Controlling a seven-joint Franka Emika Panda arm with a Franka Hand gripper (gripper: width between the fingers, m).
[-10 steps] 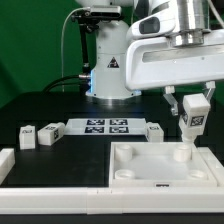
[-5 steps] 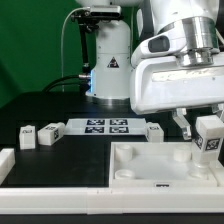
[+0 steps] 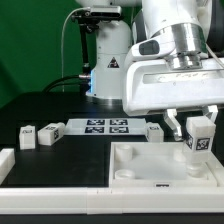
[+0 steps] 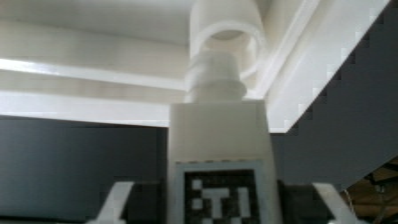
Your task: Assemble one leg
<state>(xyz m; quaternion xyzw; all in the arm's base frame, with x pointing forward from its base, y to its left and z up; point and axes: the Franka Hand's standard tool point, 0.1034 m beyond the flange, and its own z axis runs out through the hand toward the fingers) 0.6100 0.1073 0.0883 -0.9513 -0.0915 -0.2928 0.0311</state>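
Observation:
Next, my gripper releases the leg at the white panel's far corner socket [image 3: 197, 167] [image 4: 226, 42], below the leg's peg. The leg is upright over that corner now.
My gripper [image 3: 197, 124] is shut on the leg [image 3: 200, 138], a small white block with a black-and-white tag, and holds it upright. It is over the near right corner of the large white square panel [image 3: 150, 170]. The leg's lower end is at or just above the panel's corner socket [image 3: 190, 158]. In the wrist view the leg [image 4: 221, 140] fills the middle between the fingers [image 4: 118, 204]. Its round peg points at the panel's socket [image 4: 224, 45]. I cannot tell whether the peg is seated in it.
Two loose legs [image 3: 27, 137] [image 3: 48, 133] lie at the exterior view's left and a third [image 3: 154, 130] behind the panel. The marker board [image 3: 105, 127] lies between them. A white part [image 3: 6, 160] sits at the left edge. The arm's base [image 3: 108, 60] stands behind.
The gripper, with the leg in it, has come down and toward the exterior view's right. It then shifted back a little to the left, over the panel's near right corner.

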